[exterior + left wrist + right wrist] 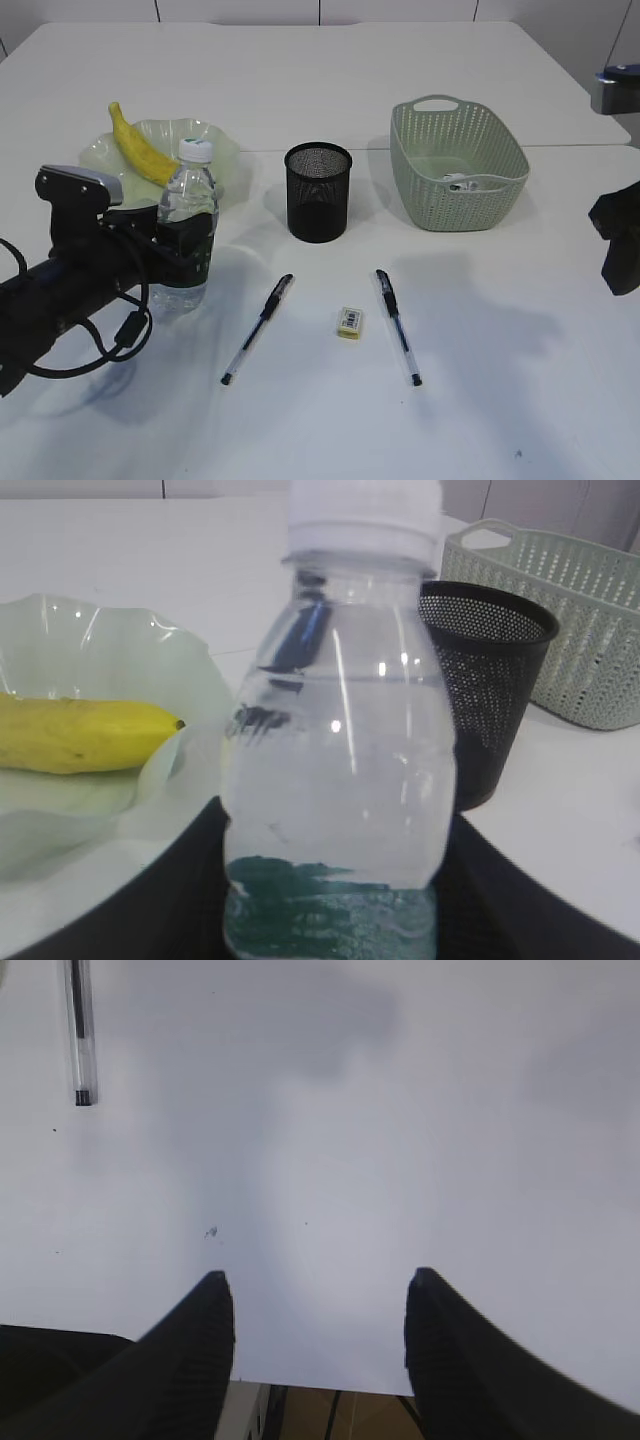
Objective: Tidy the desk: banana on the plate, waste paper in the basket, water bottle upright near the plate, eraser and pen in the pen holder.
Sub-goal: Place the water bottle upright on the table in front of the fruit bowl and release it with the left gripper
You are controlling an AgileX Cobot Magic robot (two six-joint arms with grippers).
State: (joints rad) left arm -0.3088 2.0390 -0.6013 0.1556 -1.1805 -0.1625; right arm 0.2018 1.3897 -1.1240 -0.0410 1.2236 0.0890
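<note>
My left gripper will set the clear water bottle upright on the bare table (175,313) in front of the green plate, where I will let go of it.
The clear water bottle (188,215) is held upright by my left gripper just above the table beside the green plate (215,140), which holds the banana (140,148). My left gripper (192,250) is shut on the bottle's lower body; in the left wrist view its black fingers (335,880) press both sides of the bottle (340,760). Two pens (258,328) (397,325) and a yellow eraser (349,322) lie on the table in front of the black mesh pen holder (318,190). White waste paper (462,182) lies in the green basket (458,165). My right gripper (318,1280) is open and empty over the table's front right edge.
The table's front edge shows under the right gripper in the right wrist view. A pen tip (80,1030) lies at the top left there. A second table adjoins at the back. The right arm (620,240) hangs at the right border.
</note>
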